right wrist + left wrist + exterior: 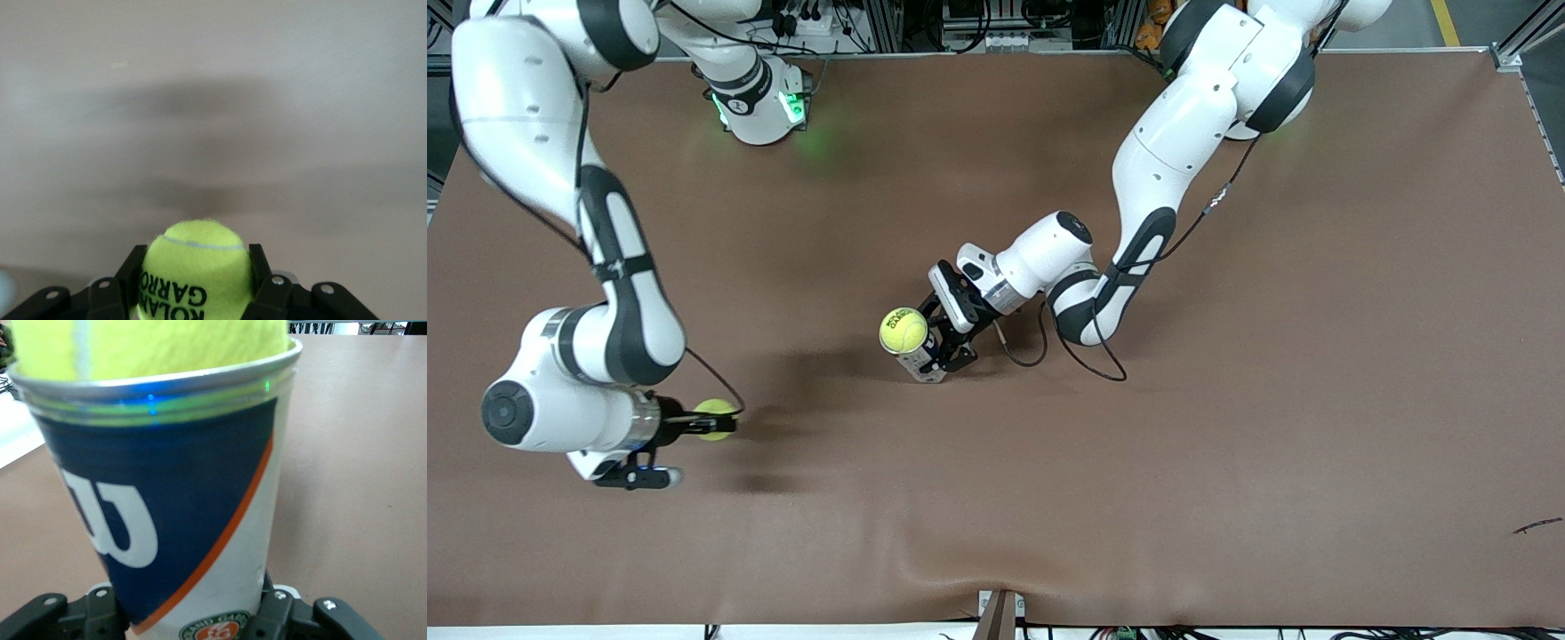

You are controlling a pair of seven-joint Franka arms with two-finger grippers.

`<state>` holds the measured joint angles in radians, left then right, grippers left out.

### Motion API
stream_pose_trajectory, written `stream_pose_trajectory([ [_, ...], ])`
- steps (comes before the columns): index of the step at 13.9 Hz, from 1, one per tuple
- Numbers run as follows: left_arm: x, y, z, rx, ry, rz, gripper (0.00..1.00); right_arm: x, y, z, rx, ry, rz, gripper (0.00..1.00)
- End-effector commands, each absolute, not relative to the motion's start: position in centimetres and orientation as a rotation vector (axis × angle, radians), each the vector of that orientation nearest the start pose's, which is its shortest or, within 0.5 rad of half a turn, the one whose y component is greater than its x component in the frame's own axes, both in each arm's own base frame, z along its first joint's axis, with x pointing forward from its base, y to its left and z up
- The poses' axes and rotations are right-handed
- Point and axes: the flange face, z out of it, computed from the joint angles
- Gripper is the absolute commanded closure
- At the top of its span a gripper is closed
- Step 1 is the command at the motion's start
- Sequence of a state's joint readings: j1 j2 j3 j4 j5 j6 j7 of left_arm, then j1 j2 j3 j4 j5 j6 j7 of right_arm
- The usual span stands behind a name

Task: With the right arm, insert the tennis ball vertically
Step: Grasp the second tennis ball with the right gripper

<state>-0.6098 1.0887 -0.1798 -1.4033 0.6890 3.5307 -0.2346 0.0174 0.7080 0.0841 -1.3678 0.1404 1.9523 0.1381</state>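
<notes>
My right gripper should release the yellow tennis ball inside the can's open top (913, 332), so that I leave it just above the tennis ball already in the can. The held ball is now low over the table.
My right gripper (716, 420) is shut on a yellow tennis ball (713, 411), low over the brown table toward the right arm's end. In the right wrist view the ball (195, 267) sits between the black fingers (127, 273), with black lettering showing. My left gripper (938, 348) is shut on an upright tennis-ball can (921, 363) near the table's middle. The can (193, 520) is blue and white with an orange stripe and a metal rim. A second tennis ball (903, 330) sits in its open top and also shows in the left wrist view (153, 347).
The brown table cover (1227, 427) has a wrinkle near the front edge (925, 562). A small dark scrap (1538, 525) lies near the front corner at the left arm's end. The right arm's base (760, 102) glows green at the table's back edge.
</notes>
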Motion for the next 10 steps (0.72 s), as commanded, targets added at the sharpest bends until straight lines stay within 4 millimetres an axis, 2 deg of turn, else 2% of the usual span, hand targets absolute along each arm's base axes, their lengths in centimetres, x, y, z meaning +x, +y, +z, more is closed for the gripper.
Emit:
stream_pose_trajectory([
  [1,49.6,-54.7,17.5,-2.685,1.803,-1.654,0.33,69.0,14.0,35.2,-2.877,0.418,0.304,0.65],
  [3,49.7,-54.7,17.6,-2.684,1.803,-1.657,0.33,67.6,17.0,38.4,-2.768,0.528,0.375,0.65],
  [7,49.7,-54.8,17.7,-2.682,1.803,-1.659,0.33,66.0,19.7,42.8,-2.565,0.706,0.505,0.65],
  [9,49.7,-54.7,17.7,-2.682,1.803,-1.662,0.33,65.2,21.7,43.2,-2.551,0.74,0.549,0.65],
  [10,49.8,-54.7,17.8,-2.681,1.8,-1.664,0.33,64.6,23.4,43.2,-2.555,0.754,0.569,0.65],
])
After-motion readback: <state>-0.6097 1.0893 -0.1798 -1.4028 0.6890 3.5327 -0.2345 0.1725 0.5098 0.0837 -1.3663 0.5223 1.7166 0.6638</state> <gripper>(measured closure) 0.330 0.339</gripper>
